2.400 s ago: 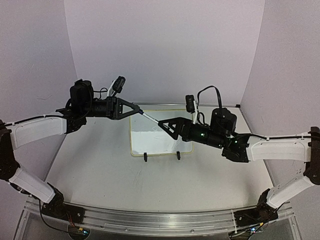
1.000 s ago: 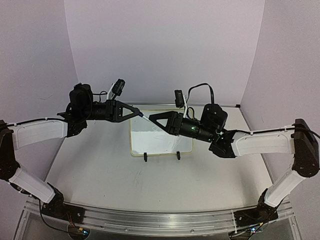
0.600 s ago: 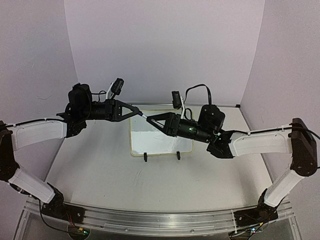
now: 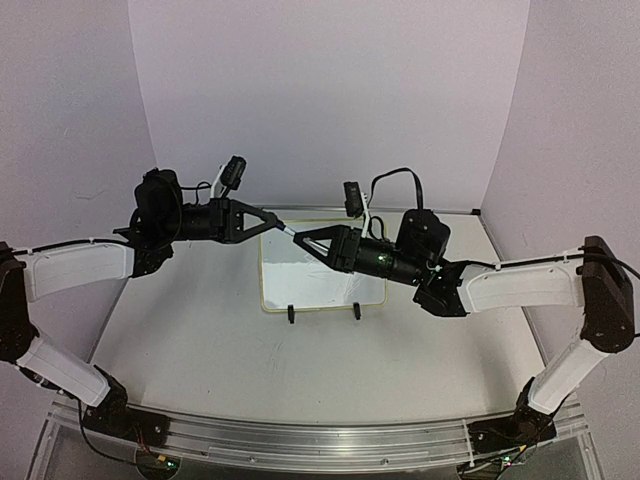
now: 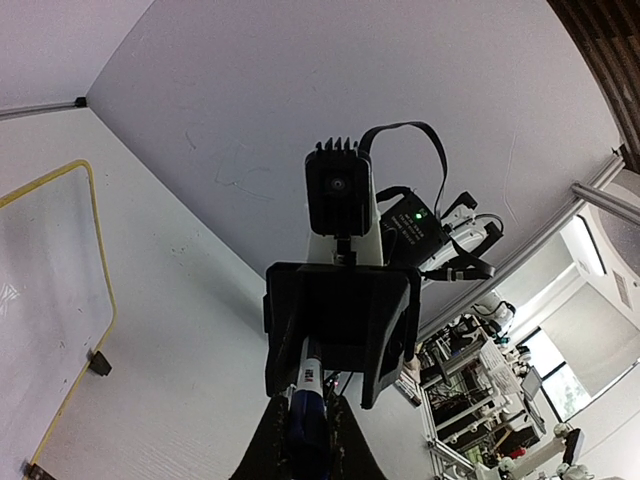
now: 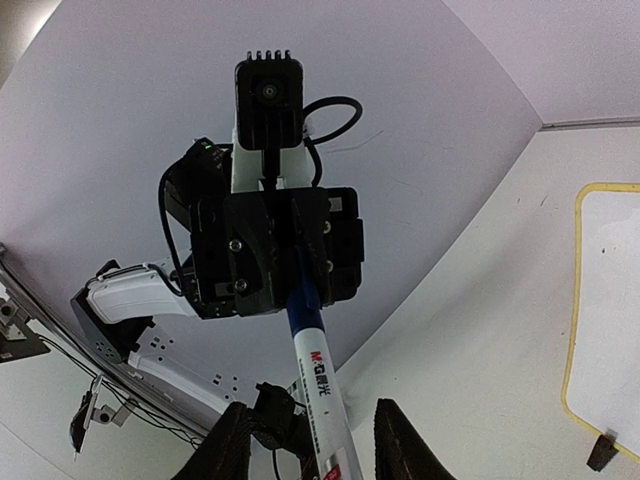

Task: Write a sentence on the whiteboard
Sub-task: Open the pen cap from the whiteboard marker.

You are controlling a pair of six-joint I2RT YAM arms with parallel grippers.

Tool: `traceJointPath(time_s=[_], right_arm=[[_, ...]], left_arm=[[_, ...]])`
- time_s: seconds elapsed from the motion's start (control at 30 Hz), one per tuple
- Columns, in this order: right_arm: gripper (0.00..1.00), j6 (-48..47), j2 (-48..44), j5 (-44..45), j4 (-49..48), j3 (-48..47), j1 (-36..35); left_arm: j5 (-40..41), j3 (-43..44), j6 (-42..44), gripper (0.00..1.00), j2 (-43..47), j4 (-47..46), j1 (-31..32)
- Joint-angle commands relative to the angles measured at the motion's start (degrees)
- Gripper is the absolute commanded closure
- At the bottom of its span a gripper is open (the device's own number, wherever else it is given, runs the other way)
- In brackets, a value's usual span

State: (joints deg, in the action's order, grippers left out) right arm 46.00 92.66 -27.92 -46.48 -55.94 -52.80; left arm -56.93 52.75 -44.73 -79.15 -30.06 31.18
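Next, I set the blue cap down with my left gripper and let it go on the table [image 4: 257, 339] by the whiteboard's near corner on that arm's side. The cap is now hanging in the air.
The whiteboard [image 4: 318, 278] stands propped at a tilt on the table under both arms, pale-yellow rimmed, with two black clip feet at its near edge. It also appears as whiteboard [image 5: 50, 270] and whiteboard [image 6: 612, 300]. Its visible face is plain white and the sentence is out of view. A marker [image 4: 285, 229] with a white barrel and blue cap hangs in the air between the grippers. My left gripper [image 4: 273, 224] is shut on the blue cap end of the marker [image 5: 311, 372]. My right gripper [image 6: 313, 412] stands open, its fingers either side of the barrel [image 6: 320, 368] with gaps showing.
Pale walls close the table [image 4: 200, 340] in at the back and both sides. A metal rail [image 4: 300, 440] carrying the arm bases runs along the near edge. Both arms cross above the board's far half.
My right arm has swung left and up, bringing its fingers round the marker's barrel, and its jaws have narrowed a little. The left gripper has stayed put, still holding the marker.
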Motion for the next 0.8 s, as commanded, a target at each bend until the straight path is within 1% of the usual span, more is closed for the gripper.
traceJointPath(time_s=[0.0,0.37,0.6,0.77], right_arm=[[0.64,-0.94,-0.97,0.06,-2.66,-2.33,-0.31],[0.78,-3.17,-2.54,2.47,-3.05,-2.27,-0.45],[0.89,-2.7,-2.97,3.55,-5.99,-1.04,-0.52],[0.92,-2.34,-3.01,3.63,-7.21,-0.83,-0.5]], left_arm=[[-0.15,-0.34,-0.5,1.0,-0.64,-2.7,-0.15],[-0.37,-0.52,-1.09,1.0,-1.53,-3.1,-0.07],[-0.47,-0.61,-1.06,1.0,-1.44,-3.3,-0.06],[-0.38,-0.72,-1.35,1.0,-1.7,-3.71,-0.07]])
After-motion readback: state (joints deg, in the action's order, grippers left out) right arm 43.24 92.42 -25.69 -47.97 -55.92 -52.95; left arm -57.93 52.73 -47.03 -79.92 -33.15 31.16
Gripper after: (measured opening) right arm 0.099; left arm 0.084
